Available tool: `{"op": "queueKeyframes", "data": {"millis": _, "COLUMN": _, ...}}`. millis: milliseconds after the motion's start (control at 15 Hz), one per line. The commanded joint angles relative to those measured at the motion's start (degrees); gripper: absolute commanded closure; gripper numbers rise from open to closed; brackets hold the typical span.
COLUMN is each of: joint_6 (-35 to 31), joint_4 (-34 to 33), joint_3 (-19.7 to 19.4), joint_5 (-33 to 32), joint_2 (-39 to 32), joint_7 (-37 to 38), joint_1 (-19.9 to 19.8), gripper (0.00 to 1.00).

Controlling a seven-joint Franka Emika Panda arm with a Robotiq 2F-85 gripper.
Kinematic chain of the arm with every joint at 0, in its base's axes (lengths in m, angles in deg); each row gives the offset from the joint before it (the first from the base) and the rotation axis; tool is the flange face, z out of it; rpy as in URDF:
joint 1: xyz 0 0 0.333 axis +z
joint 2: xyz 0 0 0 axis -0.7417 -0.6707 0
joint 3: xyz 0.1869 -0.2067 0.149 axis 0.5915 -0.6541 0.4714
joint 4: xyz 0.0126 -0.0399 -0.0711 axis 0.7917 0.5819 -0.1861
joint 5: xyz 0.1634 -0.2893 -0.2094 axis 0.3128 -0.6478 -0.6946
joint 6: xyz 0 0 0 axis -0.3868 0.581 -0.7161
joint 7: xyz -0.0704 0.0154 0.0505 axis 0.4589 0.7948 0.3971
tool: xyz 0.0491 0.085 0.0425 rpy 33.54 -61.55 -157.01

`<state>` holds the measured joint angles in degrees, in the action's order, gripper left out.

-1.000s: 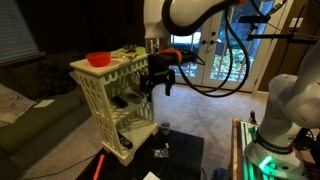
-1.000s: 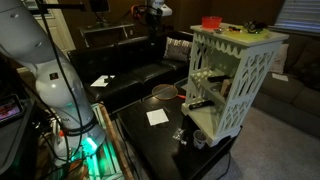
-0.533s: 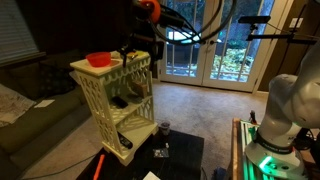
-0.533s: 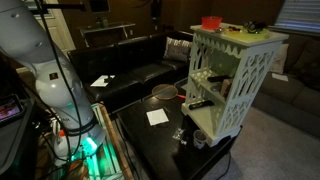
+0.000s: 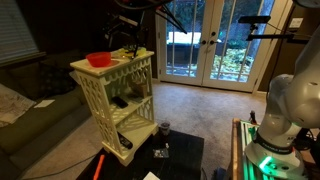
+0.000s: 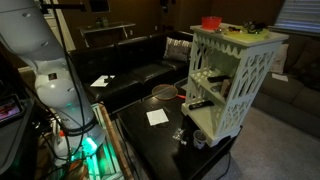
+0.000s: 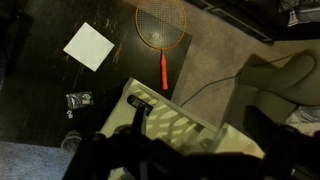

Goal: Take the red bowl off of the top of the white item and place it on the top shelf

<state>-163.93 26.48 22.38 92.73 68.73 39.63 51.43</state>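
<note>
The gripper will next move to the red bowl's rim (image 5: 109, 55), on the bowl's side toward the middle of the top of the white item, and close there.
The red bowl (image 5: 98, 59) sits on the flat top of the white unit (image 5: 115, 100), near one corner, and shows in both exterior views (image 6: 211, 21). The white unit (image 6: 232, 85) stands on a black table. Its top shelf (image 5: 133, 98) holds a dark object. My gripper (image 5: 124, 32) hangs above the height of the unit's top, dark and half out of frame. In the wrist view only dark blurred jaws (image 7: 165, 160) show over the unit's top (image 7: 175, 122); the bowl is hidden there. The jaws are open.
A black remote-like thing (image 7: 140, 103) lies on a lower shelf of the unit. A racket with a red handle (image 7: 163, 72) and a white paper (image 7: 89, 45) lie below. A small jar (image 5: 163, 128) stands on the black table. A sofa (image 6: 130, 70) is behind.
The arm has risen from beside the unit's front, at shelf height, to just above the unit's top. The red bowl has not moved.
</note>
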Motion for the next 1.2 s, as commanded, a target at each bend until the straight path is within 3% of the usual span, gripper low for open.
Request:
{"op": "queueKeyframes", "data": {"millis": 0, "joint_6": -2.55, "joint_4": 0.02, "joint_3": -0.05, "joint_5": -3.17, "joint_2": -1.00, "joint_7": 5.42, "joint_1": 0.49, "gripper": 0.00}}
{"op": "queueKeyframes", "data": {"millis": 333, "joint_6": -4.48, "joint_4": -7.37, "joint_3": -0.01, "joint_5": -12.14, "joint_2": -8.29, "joint_7": 19.53, "joint_1": 0.66, "gripper": 0.00}}
{"op": "queueKeyframes", "data": {"millis": 667, "joint_6": -2.50, "joint_4": -17.99, "joint_3": -1.08, "joint_5": -19.11, "joint_2": -16.37, "joint_7": 30.97, "joint_1": 3.82, "gripper": 0.00}}
{"op": "queueKeyframes", "data": {"millis": 1133, "joint_6": 1.61, "joint_4": -26.87, "joint_3": -5.04, "joint_5": -22.99, "joint_2": -24.05, "joint_7": 35.08, "joint_1": 6.85, "gripper": 0.00}}
